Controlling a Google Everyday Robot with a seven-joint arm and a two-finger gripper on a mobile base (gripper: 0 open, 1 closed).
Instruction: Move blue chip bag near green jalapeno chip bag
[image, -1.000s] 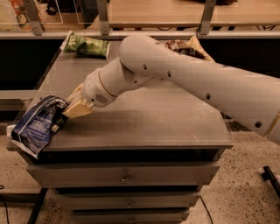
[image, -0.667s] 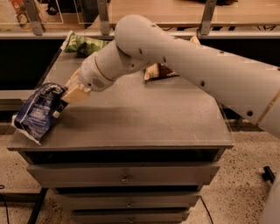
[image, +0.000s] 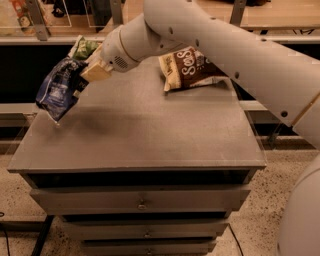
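Observation:
Next, my gripper lets go of the blue chip bag against the near side of the green jalapeno chip bag (image: 95, 54).
My gripper (image: 82, 80) is shut on the blue chip bag (image: 59, 90), a crumpled navy foil bag with white print. It hangs lifted above the left edge of the grey table (image: 140, 135). The green jalapeno chip bag (image: 85, 48) lies at the table's far left corner, just behind the gripper, partly hidden by my wrist and the blue bag. My white arm reaches in from the right across the top of the view.
A brown-and-yellow "SoS" bag (image: 190, 67) lies at the table's far right. The table has drawers (image: 142, 202) at the front. A shelf rail with metal posts (image: 37, 20) runs behind the table.
The gripper has lifted the blue chip bag off the table's left front and carried it up and back toward the green bag at the far left corner.

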